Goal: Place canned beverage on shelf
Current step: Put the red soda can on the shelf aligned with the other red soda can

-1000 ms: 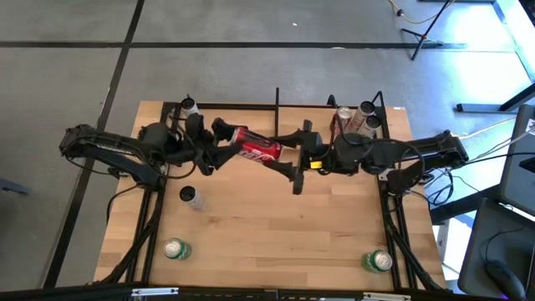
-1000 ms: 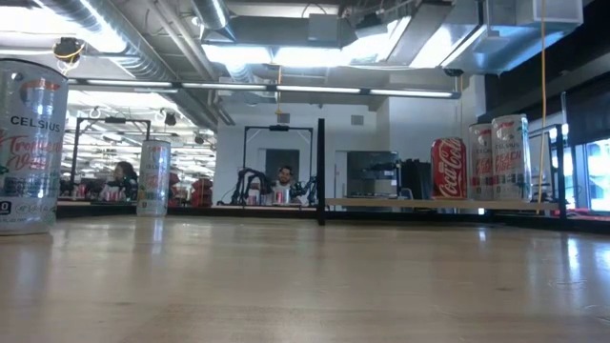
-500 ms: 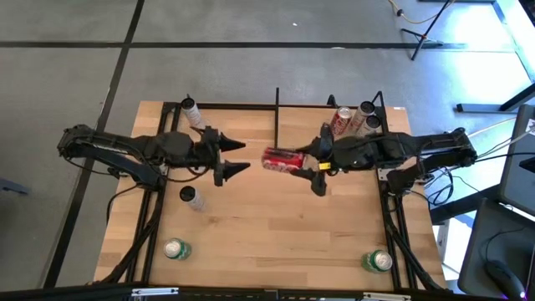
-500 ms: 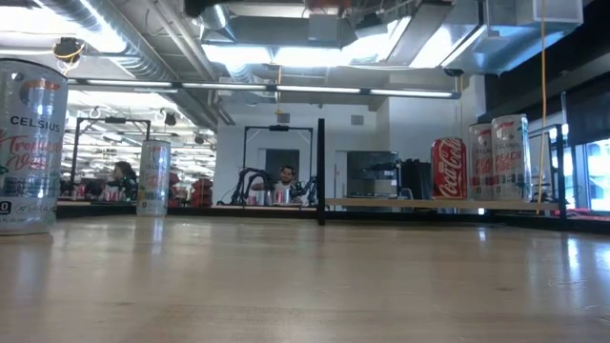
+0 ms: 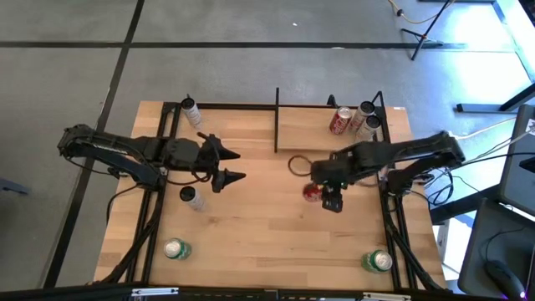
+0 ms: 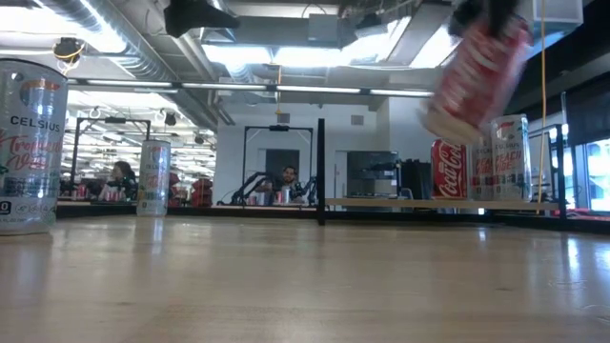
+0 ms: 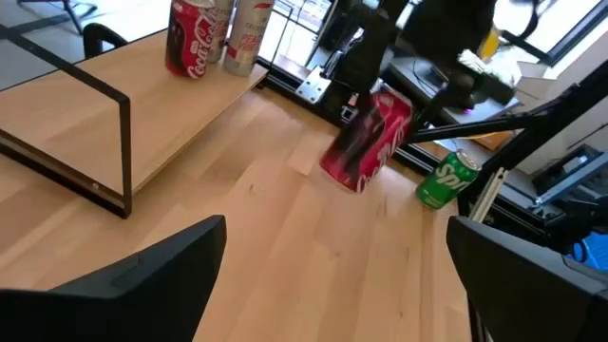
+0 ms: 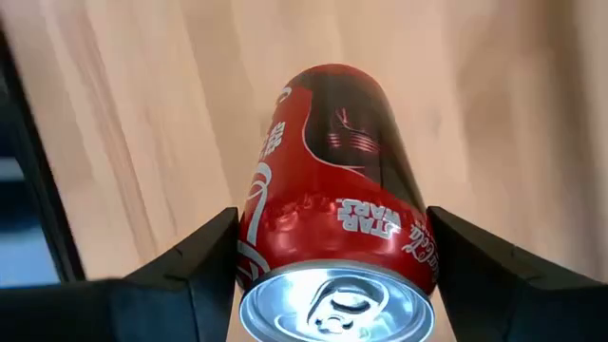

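Observation:
My right gripper needs to first stand the red cola can upright, as it hangs tilted below steep fingers, and then take the can's side (image 8: 328, 176) from a lower angle.
A red cola can (image 8: 332, 190) hangs tilted above the middle right of the tabletop, with my right gripper (image 5: 322, 191) shut on it. The low view shows the can (image 6: 477, 67) high over the table. The shelf (image 5: 305, 130), a light board in black rods, stands at the far right. On its right end stand a red can (image 5: 341, 121) and two pale cans (image 5: 366, 119). My left gripper (image 5: 232, 165) hovers open with nothing in it above the table's left half, pointing toward the held can (image 7: 366, 142). My right gripper pinches the can's side wall near its top end (image 8: 256, 256) between its two fingers (image 8: 190, 275). The fingers come from above, pointing steeply down. The can's lid faces the wrist. The can hangs below the fingers, tilted and clear of the table.
A white can (image 5: 191, 109) stands at the far left and another (image 5: 192, 198) left of centre. Green cans stand near the front left (image 5: 175, 248) and front right (image 5: 378, 261). Bare wood (image 5: 267, 226) lies between them.
My left gripper has moved down, clear of the red can, and tipped lower. My right gripper has carried the can toward the right and near edges and downward, tipping from level to pointing down. The can has turned from lying level to hanging tilted.

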